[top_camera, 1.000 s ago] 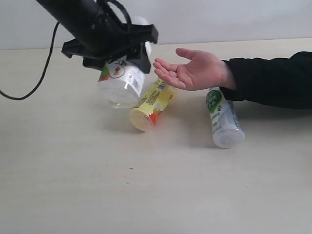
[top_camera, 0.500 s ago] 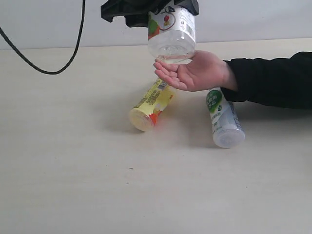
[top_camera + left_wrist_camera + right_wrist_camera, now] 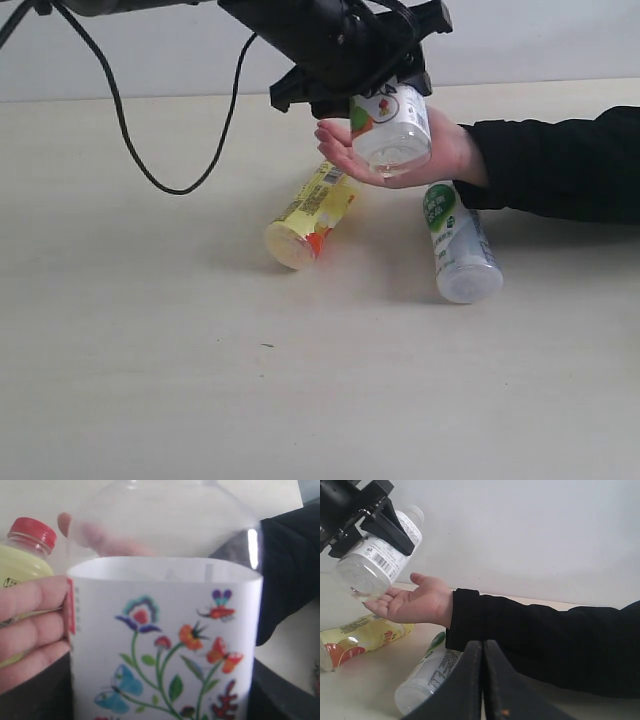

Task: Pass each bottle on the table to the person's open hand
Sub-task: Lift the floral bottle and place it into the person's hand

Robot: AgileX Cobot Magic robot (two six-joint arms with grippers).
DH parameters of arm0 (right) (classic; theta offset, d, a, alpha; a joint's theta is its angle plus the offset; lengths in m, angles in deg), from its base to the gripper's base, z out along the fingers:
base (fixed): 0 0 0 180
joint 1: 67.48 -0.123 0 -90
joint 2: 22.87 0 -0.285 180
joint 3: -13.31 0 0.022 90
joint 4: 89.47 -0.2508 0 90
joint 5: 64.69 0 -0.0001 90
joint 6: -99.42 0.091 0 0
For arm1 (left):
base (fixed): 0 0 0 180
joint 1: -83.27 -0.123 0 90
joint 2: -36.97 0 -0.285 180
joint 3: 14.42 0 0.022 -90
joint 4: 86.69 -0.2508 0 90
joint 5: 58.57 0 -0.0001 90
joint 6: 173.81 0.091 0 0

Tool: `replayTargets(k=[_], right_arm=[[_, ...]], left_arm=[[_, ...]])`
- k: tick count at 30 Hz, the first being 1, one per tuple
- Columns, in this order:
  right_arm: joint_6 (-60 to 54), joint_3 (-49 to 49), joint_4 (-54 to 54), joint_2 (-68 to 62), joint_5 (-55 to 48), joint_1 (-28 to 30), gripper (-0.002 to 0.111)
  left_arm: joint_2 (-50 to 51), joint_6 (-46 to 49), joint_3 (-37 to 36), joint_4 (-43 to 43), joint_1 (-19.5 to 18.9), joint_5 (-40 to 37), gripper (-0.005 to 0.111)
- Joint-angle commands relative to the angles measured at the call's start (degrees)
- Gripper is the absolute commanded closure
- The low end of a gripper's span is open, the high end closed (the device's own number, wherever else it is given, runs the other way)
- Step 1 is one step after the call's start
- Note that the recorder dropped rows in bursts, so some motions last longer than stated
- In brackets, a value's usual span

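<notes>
Next, I release the white floral-labelled bottle with my left gripper on the upturned palm (image 3: 390, 119), just off the black sleeve's cuff.
The white floral-labelled bottle (image 3: 392, 130) hangs tilted, its clear base low over the palm of the person's open hand (image 3: 342, 152); I cannot tell whether they touch. My left gripper (image 3: 385, 92) is shut on this bottle (image 3: 165, 645), which fills the left wrist view. In the right wrist view the same bottle (image 3: 375, 555) sits in the left gripper (image 3: 367, 520) above the hand (image 3: 415, 602). A yellow bottle (image 3: 312, 215) and a green-white labelled bottle (image 3: 455, 240) lie on the table (image 3: 150, 350). My right gripper (image 3: 482, 680) is shut and empty, beside the black sleeve.
The person's black-sleeved arm (image 3: 560, 165) reaches in from the right along the table's far side. A black cable (image 3: 150, 170) loops down from the left arm over the left part of the table. A pale wall stands behind.
The left gripper carried the floral bottle rightward through the air to over the open hand. The other bottles, the hand and the right gripper stayed put.
</notes>
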Motion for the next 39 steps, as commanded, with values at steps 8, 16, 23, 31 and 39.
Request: replayTargets(k=[8, 16, 23, 31, 39], right_arm=[[0.0, 0.3, 0.0, 0.3, 0.2, -0.2, 0.108], [0.0, 0.3, 0.0, 0.3, 0.2, -0.2, 0.108], [0.0, 0.3, 0.0, 0.3, 0.2, -0.2, 0.108], [0.0, 0.3, 0.0, 0.3, 0.2, -0.2, 0.108], [0.0, 0.3, 0.0, 0.3, 0.2, -0.2, 0.108]], left_arm=[[5.1, 0.2, 0.6, 2.6, 0.3, 10.2, 0.071], [5.4, -1.3, 0.6, 1.7, 0.3, 11.2, 0.052], [5.4, -1.3, 0.6, 0.4, 0.3, 11.2, 0.046], [5.4, -1.1, 0.6, -1.2, 0.3, 11.2, 0.045], [5.4, -1.3, 0.6, -2.6, 0.3, 11.0, 0.021]])
